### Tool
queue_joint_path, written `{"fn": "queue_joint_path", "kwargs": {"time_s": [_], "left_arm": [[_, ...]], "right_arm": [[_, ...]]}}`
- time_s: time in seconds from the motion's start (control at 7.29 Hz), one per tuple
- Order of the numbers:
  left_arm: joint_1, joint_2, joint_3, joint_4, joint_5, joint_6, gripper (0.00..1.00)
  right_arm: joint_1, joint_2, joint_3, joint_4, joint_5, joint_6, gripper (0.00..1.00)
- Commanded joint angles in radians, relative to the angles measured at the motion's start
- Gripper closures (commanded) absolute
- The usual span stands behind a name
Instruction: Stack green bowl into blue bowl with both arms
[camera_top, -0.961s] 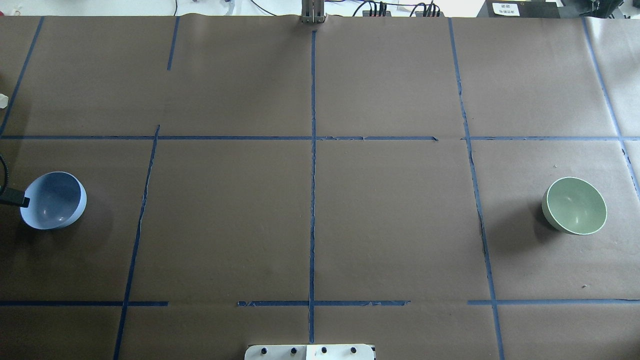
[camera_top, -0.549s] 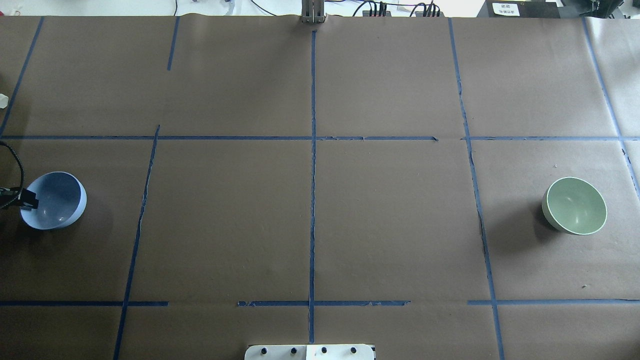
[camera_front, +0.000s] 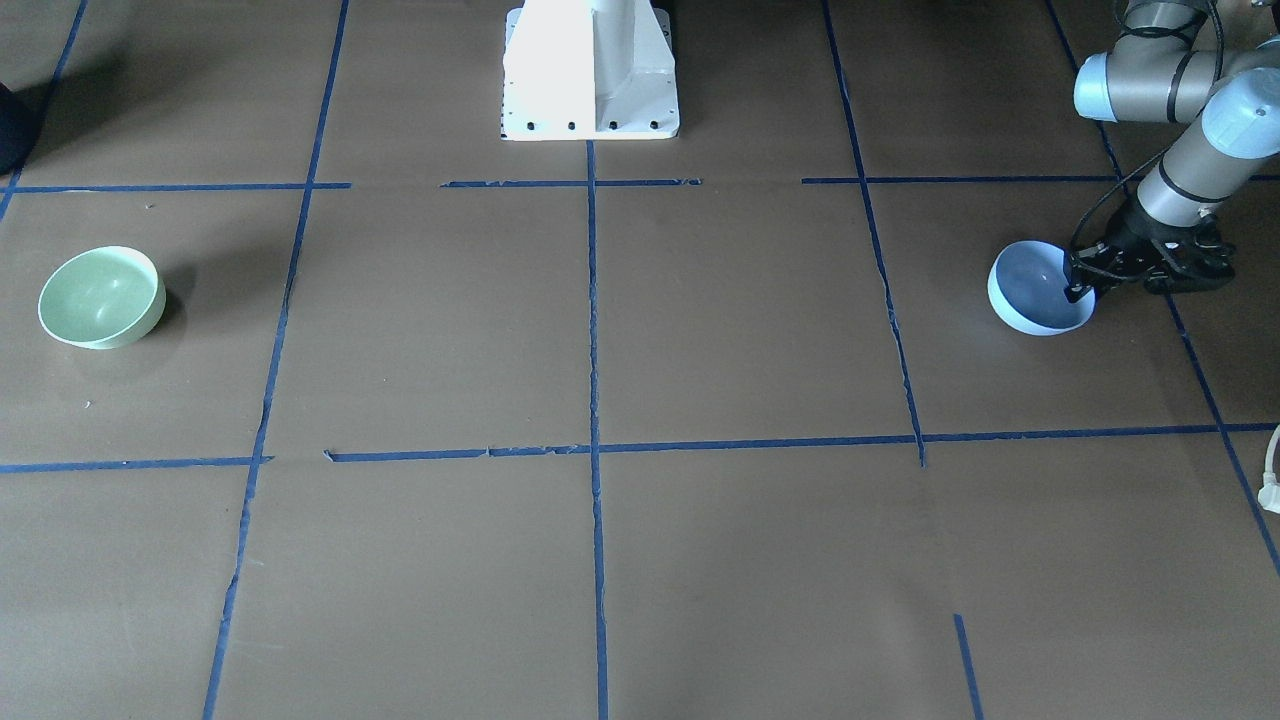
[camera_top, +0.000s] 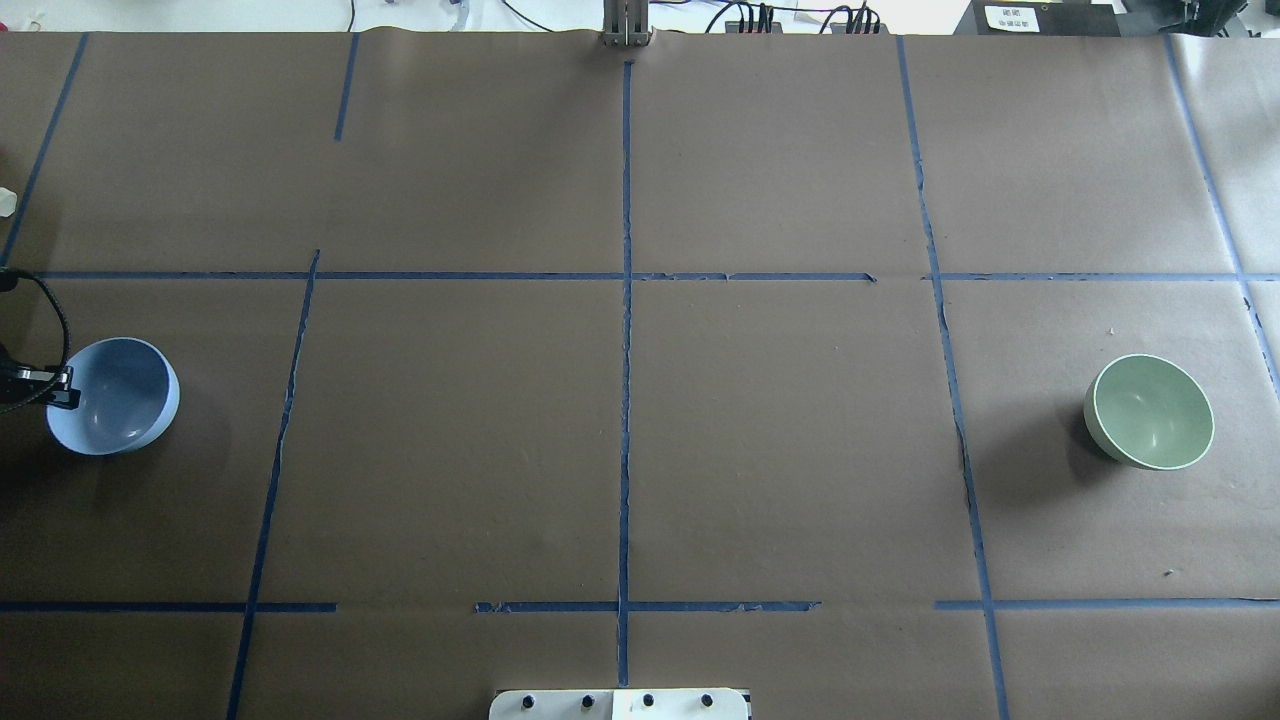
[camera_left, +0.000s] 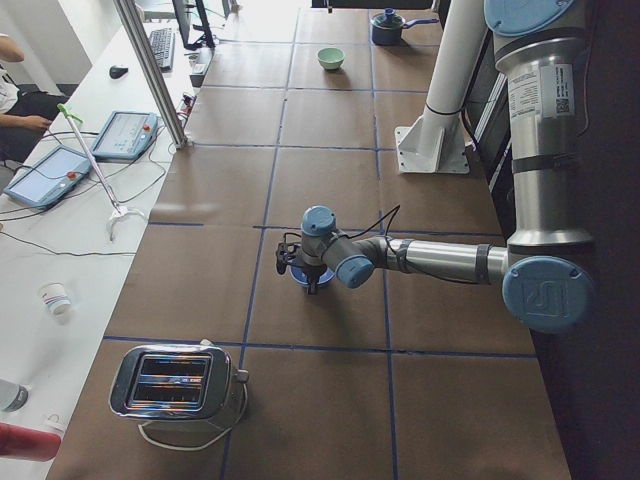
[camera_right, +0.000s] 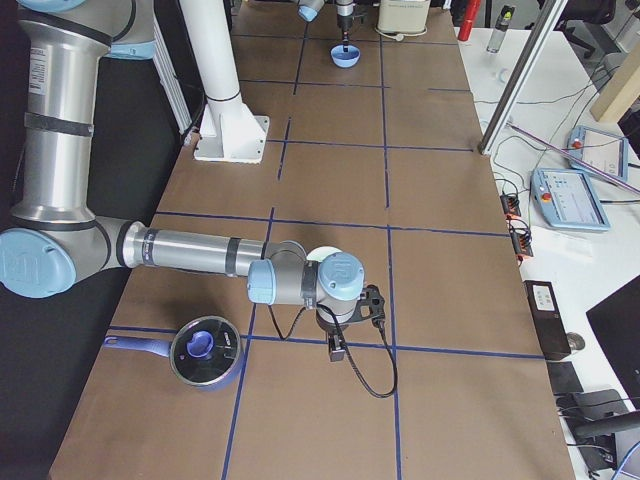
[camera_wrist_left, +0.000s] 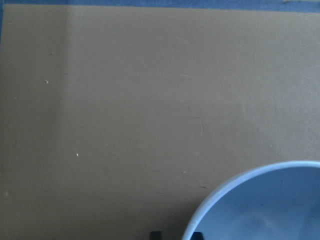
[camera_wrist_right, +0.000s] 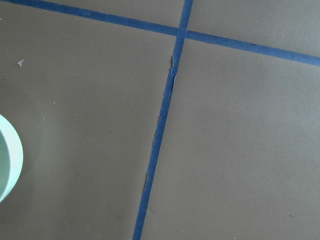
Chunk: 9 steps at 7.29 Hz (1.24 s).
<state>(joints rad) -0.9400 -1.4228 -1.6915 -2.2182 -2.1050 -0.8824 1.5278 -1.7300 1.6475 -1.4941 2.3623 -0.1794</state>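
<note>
My left gripper should release the blue bowl on the centre tape line, about halfway (camera_front: 589, 302) between its cross lines.
The blue bowl (camera_top: 120, 400) is at the table's left end and also shows in the front view (camera_front: 1035, 295), the left side view (camera_left: 303, 277) and the left wrist view (camera_wrist_left: 265, 205). My left gripper (camera_top: 62, 388) (camera_front: 1078, 282) is shut on its outer rim, one finger inside and one outside. The green bowl (camera_top: 1150, 410) (camera_front: 100, 297) stands upright at the table's right end, and its rim edges into the right wrist view (camera_wrist_right: 7, 160). My right gripper (camera_right: 335, 348) shows only in the right side view, beside the green bowl. I cannot tell whether it is open or shut.
The white pedestal base (camera_front: 590, 70) stands at the robot's edge. A toaster (camera_left: 175, 385) stands beyond the blue bowl at the left end. A lidded pot (camera_right: 205, 352) sits near the right arm. Blue tape lines grid the brown table (camera_top: 620, 450).
My left gripper has moved in from the left edge onto the blue bowl's rim. The bowl has shifted slightly right and up. The green bowl has not moved.
</note>
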Motion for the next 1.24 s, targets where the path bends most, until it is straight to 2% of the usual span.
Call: {"fn": "queue_joint_path", "kwargs": {"time_s": [0.0,0.27,0.41,0.55,0.69,0.82,0.96,1.1], "left_arm": [[0.0,-0.017,-0.1,0.062,-0.053,-0.036,1.0],[0.016,-0.152,-0.221,0.257,-0.053,-0.166,1.0],[0.088,-0.266,-0.246,0.372,-0.034,-0.267,1.0],[0.178,-0.424,-0.246,0.51,0.041,-0.38,1.0],[0.333,-0.568,-0.223,0.626,0.134,-0.477,1.0],[0.434,-0.694,-0.123,0.637,0.225,-0.594,1.0],[0.464,-0.806,-0.02,0.635,0.237,-0.651,1.0],[0.475,-0.864,0.031,0.625,0.238,-0.664,1.0]], "right_arm": [[0.0,0.0,0.001,0.0,0.0,0.0,0.0],[0.0,0.001,0.003,0.002,0.002,0.003,0.0],[-0.002,0.006,0.009,0.002,0.003,0.011,0.0],[-0.003,0.013,0.009,0.003,0.023,0.024,0.0],[-0.005,0.015,0.014,0.017,0.04,0.025,0.0],[-0.005,0.015,0.014,0.062,0.06,0.028,0.0],[-0.005,0.015,0.014,0.072,0.072,0.029,0.0],[-0.006,0.015,0.014,0.078,0.072,0.037,0.0]]}}
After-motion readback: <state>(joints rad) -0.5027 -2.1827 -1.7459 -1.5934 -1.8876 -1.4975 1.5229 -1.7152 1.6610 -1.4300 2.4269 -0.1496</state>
